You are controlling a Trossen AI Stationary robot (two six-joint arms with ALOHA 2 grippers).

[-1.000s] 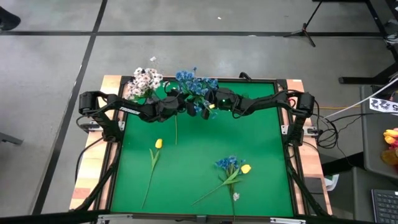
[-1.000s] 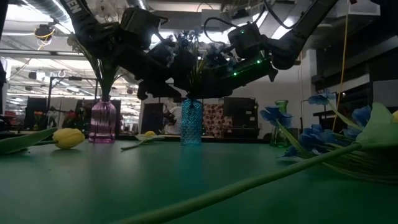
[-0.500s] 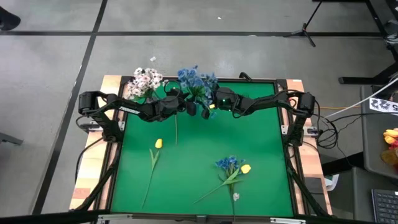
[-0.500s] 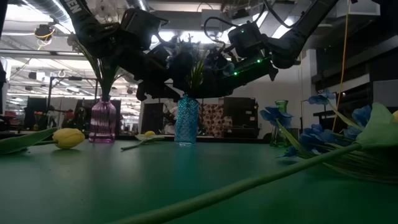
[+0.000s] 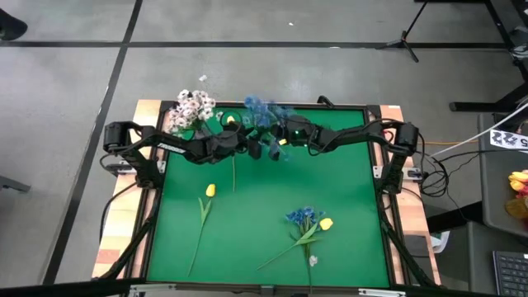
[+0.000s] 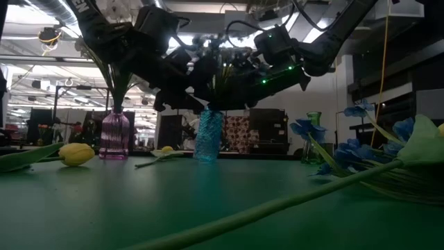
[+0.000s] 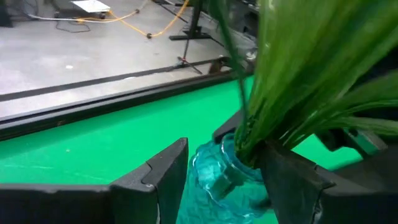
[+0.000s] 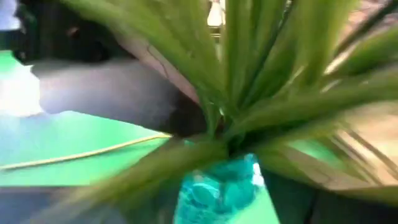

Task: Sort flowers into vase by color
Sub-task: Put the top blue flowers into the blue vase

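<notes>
The blue vase is leaning in my left gripper, so my left gripper should back off and my right gripper should take the vase's neck [image 6: 211,115] to stand it upright.
A blue glass vase [image 6: 208,135] stands tilted at the far middle of the green table [image 5: 264,256], with a bunch of blue flowers [image 5: 262,115] and their green leaves [image 7: 311,68] in it. My left gripper [image 5: 250,147] is shut on the vase's neck. My right gripper [image 5: 276,147] is open at the bunch from the other side, with leaves [image 8: 249,93] filling its view. White flowers [image 5: 191,109] stand in a pink vase [image 6: 114,135] at the far left. A yellow tulip [image 5: 209,190] lies on the table. My left gripper has the blue vase's neck [image 7: 221,177] between its two fingers [image 7: 158,183], just under the leaves. It comes almost level from the table's left. The vase leans, with its foot on the table.
A blue flower [image 5: 304,217] and a yellow bud [image 5: 326,223] lie together at the near right, their stalks crossing. A loose green stalk [image 5: 233,173] lies near the middle. A green vase [image 6: 313,123] stands at the far right.
The blue vase has slid a little toward the table's left and tipped out of upright, its foot staying on the table. The blue flowers above it have swung and show blurred. Both arms have stayed about where they were.
</notes>
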